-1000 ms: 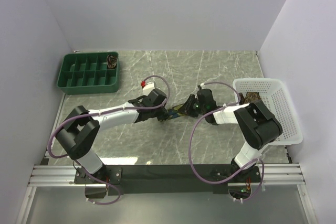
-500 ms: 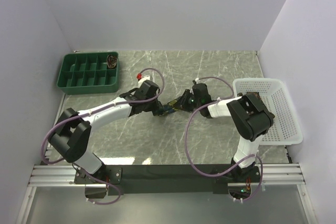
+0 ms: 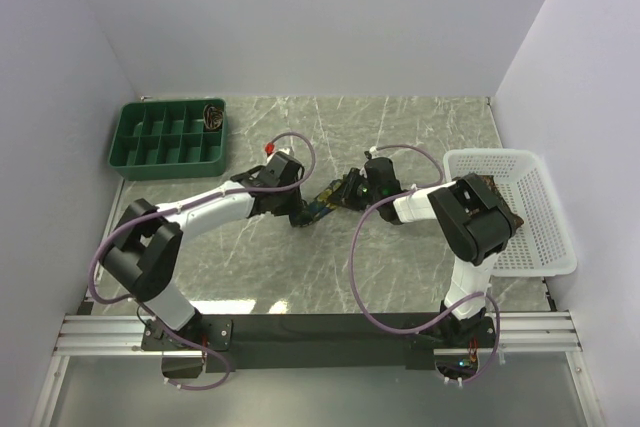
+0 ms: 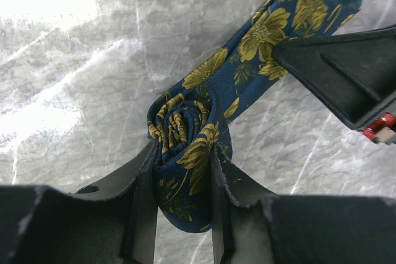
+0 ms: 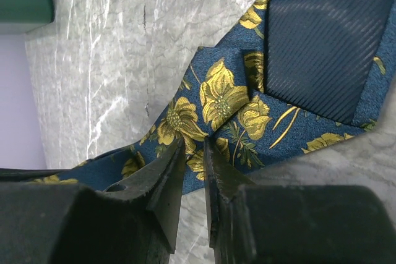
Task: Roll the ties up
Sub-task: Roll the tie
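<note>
My right gripper is nearly shut over the flat piece without holding it while only my left gripper holds the coil, so next I open my right gripper and grip the coil's rolled end (image 4: 185, 125) to steady the coil.
The navy tie with yellow flowers (image 3: 322, 202) lies on the marble table between my two grippers. My left gripper (image 4: 182, 148) is shut on its rolled-up end (image 4: 180, 129), the coil standing between the fingers. The unrolled strip runs up and right from the roll. My right gripper (image 5: 193, 153) is nearly closed over the strip, without holding it, beside the wide end, whose dark lining (image 5: 322, 54) faces up. In the top view the left gripper (image 3: 300, 215) and right gripper (image 3: 342, 192) sit close together at the table's middle.
A green compartment tray (image 3: 150, 152) stands at the back left with a rolled brown tie (image 3: 213, 115) in its far right compartment. A white mesh basket (image 3: 545, 237) at the right holds a brown tie (image 3: 480, 185). Grey walls enclose the table.
Both grippers have shifted a little left and away from the bases with the navy tie. The left wrist has swung leftward, and the strip between the grippers is more slanted.
</note>
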